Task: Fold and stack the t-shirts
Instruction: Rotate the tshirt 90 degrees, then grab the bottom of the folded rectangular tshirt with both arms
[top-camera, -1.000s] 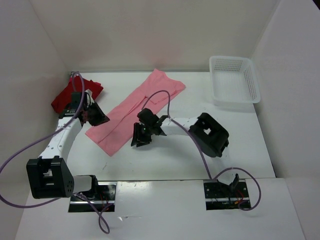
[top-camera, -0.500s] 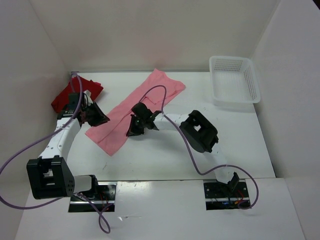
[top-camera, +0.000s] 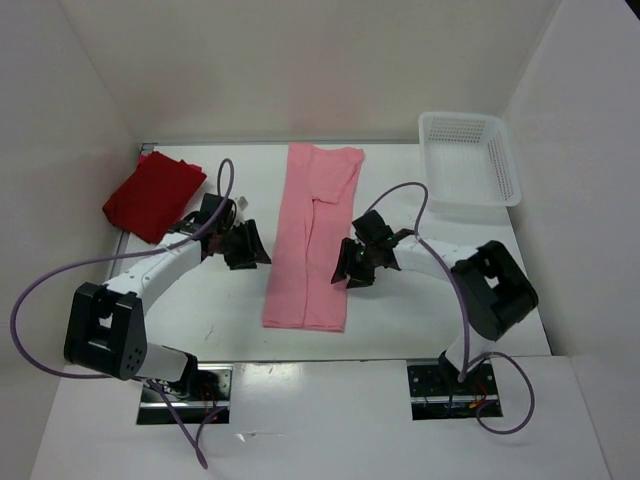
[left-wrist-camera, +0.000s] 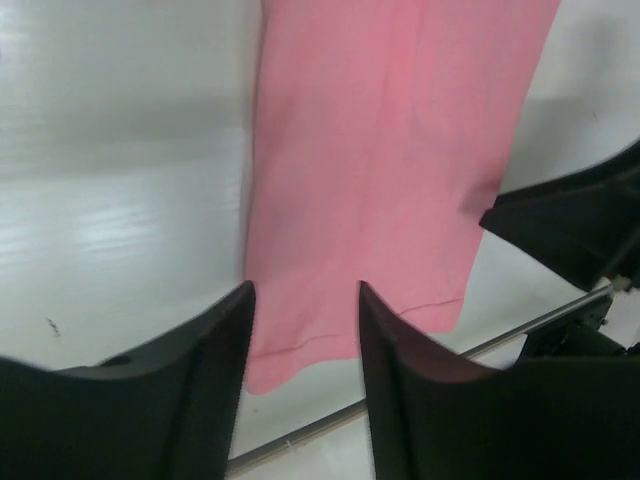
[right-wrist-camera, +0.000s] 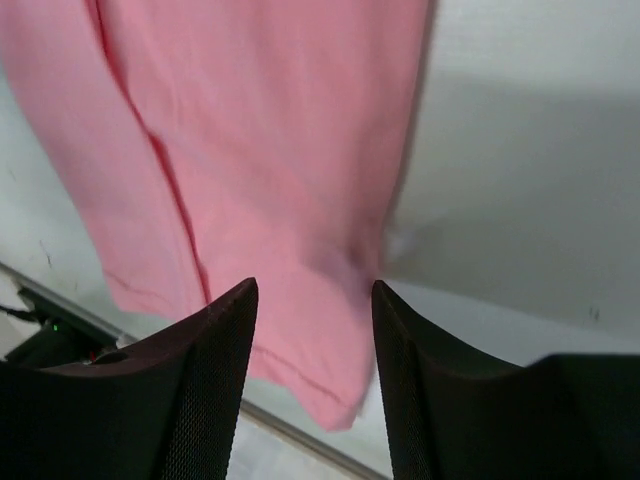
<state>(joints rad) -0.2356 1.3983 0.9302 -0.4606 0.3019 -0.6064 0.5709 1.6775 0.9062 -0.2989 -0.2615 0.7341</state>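
The near-end corner (top-camera: 342, 329) (right-wrist-camera: 341, 421) of the light pink t-shirt, on the same side as the white mesh basket, should be grabbed next by my right gripper.
A light pink t-shirt (top-camera: 312, 235) lies folded into a long strip down the middle of the table, also in the left wrist view (left-wrist-camera: 390, 150) and the right wrist view (right-wrist-camera: 260, 150). A red t-shirt (top-camera: 152, 194) sits folded at the back left. My left gripper (top-camera: 252, 247) hangs just left of the pink strip, open, with nothing between its fingers (left-wrist-camera: 215, 360). My right gripper (top-camera: 345, 272) hangs at the strip's right edge, open and empty too, fingers (right-wrist-camera: 215, 350) apart above the cloth.
A white mesh basket (top-camera: 470, 160) stands at the back right. White walls close in the table on the left, back and right. The table's near edge (top-camera: 330, 358) runs just past the strip's lower end.
The pink shirt has swung from a diagonal lie to straight down the table. Both grippers have let go of it and opened. The right arm moved right, the left gripper moved right and forward.
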